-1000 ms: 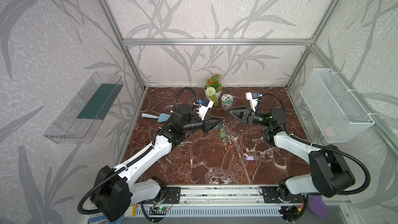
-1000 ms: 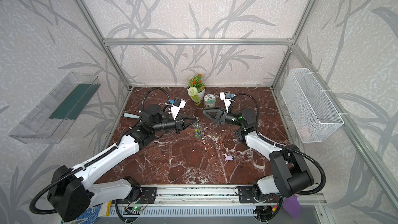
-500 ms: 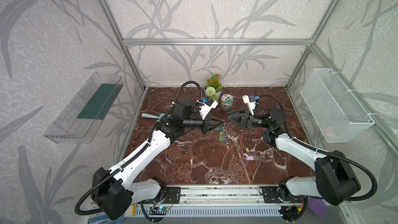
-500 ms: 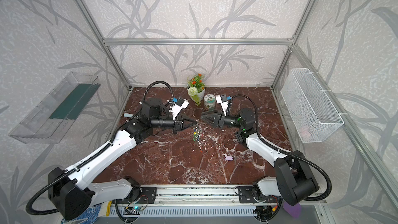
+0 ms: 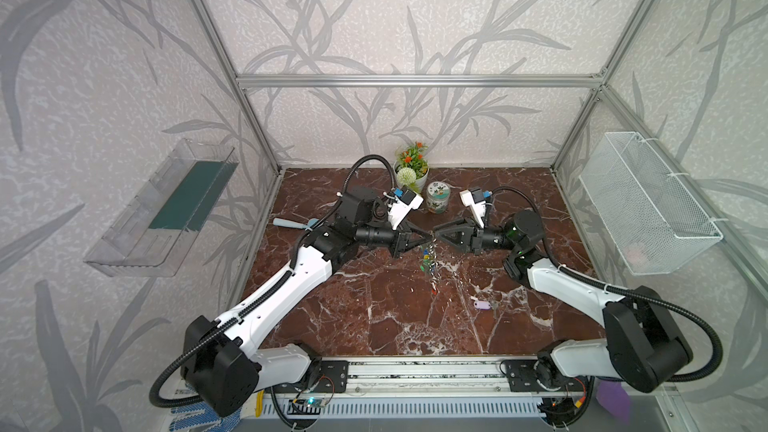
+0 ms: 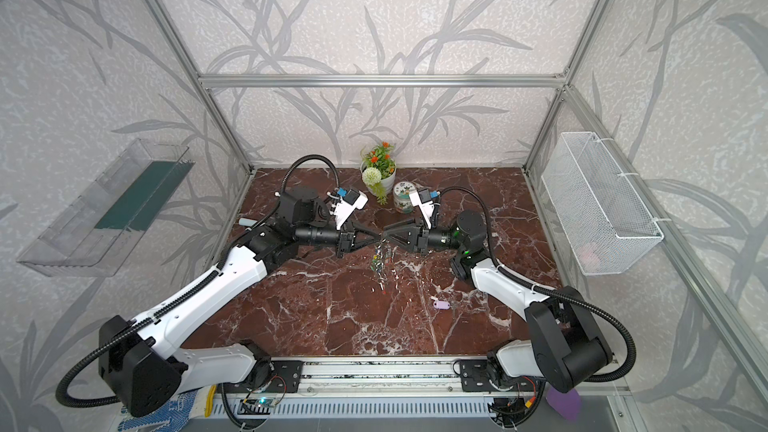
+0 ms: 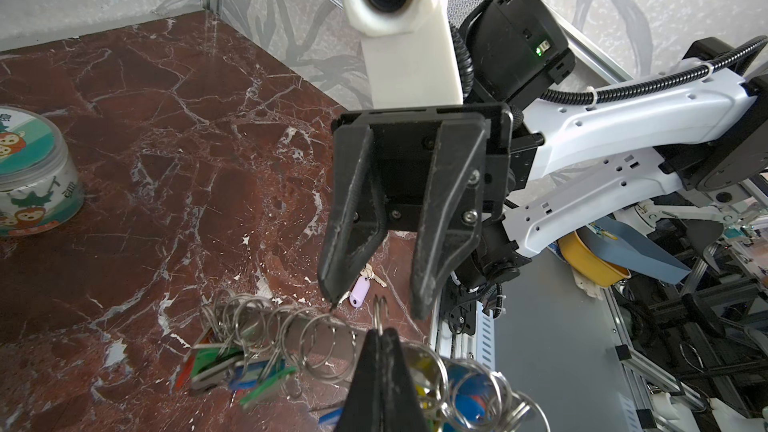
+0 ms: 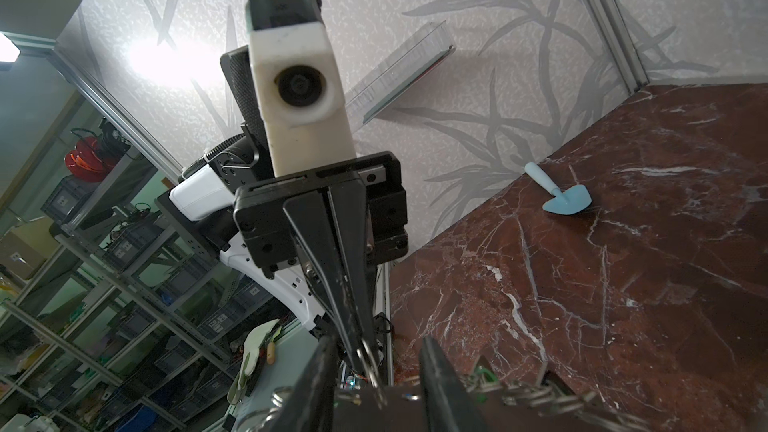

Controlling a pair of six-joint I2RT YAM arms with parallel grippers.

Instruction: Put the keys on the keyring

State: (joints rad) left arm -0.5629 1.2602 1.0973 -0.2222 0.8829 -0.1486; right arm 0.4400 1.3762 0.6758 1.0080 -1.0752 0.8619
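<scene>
Only a short end of the keyring juts from my left gripper, so next my right gripper pinches that end (image 8: 371, 364) while my left gripper backs off and retakes it.
The keyring (image 5: 430, 257), a silvery loop strung with small rings and coloured tags, hangs over the marble floor from my left gripper (image 5: 429, 237), which is shut on one of its rings. In the left wrist view the shut gripper (image 7: 380, 332) pinches that ring, and the other rings (image 7: 324, 338) fan out beside it. My right gripper (image 5: 436, 234) faces it tip to tip and is open. Its fingers (image 8: 432, 363) stand on either side of the pinched ring. The keys (image 5: 482, 304), with a pale lilac tag (image 7: 359, 290), lie on the floor, apart from both grippers.
A printed jar (image 5: 437, 197) and a flower pot (image 5: 411, 170) stand at the back middle. A light blue trowel (image 8: 565, 197) lies at the back left. A wire basket (image 5: 644, 205) hangs on the right wall and a clear shelf (image 5: 166, 209) on the left wall.
The right gripper has moved down and left until it meets the left gripper's tip, and its jaws have narrowed. The left gripper has shifted slightly right, still shut on the keyring.
</scene>
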